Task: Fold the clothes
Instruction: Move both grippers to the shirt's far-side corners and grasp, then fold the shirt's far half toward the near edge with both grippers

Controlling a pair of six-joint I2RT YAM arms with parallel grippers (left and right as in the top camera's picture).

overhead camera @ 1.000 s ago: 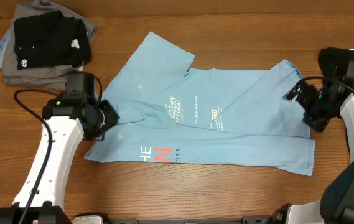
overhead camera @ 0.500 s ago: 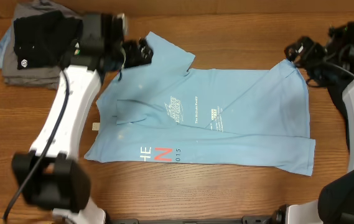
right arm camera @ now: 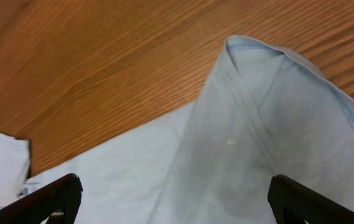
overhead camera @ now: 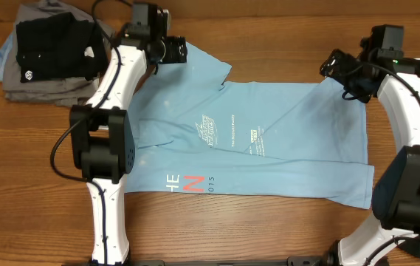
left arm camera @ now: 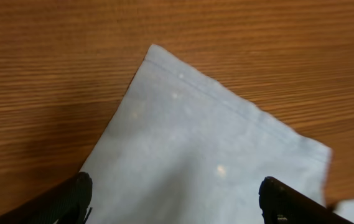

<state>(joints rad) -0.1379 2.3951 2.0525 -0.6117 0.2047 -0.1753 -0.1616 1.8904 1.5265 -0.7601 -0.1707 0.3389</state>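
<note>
My right gripper is going to close on the light blue T-shirt's raised fold (overhead camera: 334, 86) (right arm camera: 249, 99), just inside the shirt's stitched far corner that is away from the grey garments.
The light blue T-shirt (overhead camera: 246, 140) lies partly folded across the middle of the table, with white lettering and a red-orange mark near its front edge. My left gripper (overhead camera: 176, 50) is open above the shirt's far left corner; the left wrist view shows that corner (left arm camera: 214, 149) between my spread fingers (left arm camera: 173, 199). My right gripper (overhead camera: 336, 68) is open above the shirt's far right corner; the right wrist view shows a raised fold of blue cloth (right arm camera: 257, 124) between the fingers (right arm camera: 173, 199). Neither gripper holds cloth.
A stack of grey garments (overhead camera: 43, 87) topped by a small black shirt with a white logo (overhead camera: 54, 46) sits at the far left corner. Bare wood (overhead camera: 269, 222) lies in front of the shirt.
Both arms have swung from the shirt's left and right edges to its far corners. The left gripper went from the left edge up to the far left corner, the right from the right edge to the far right corner.
</note>
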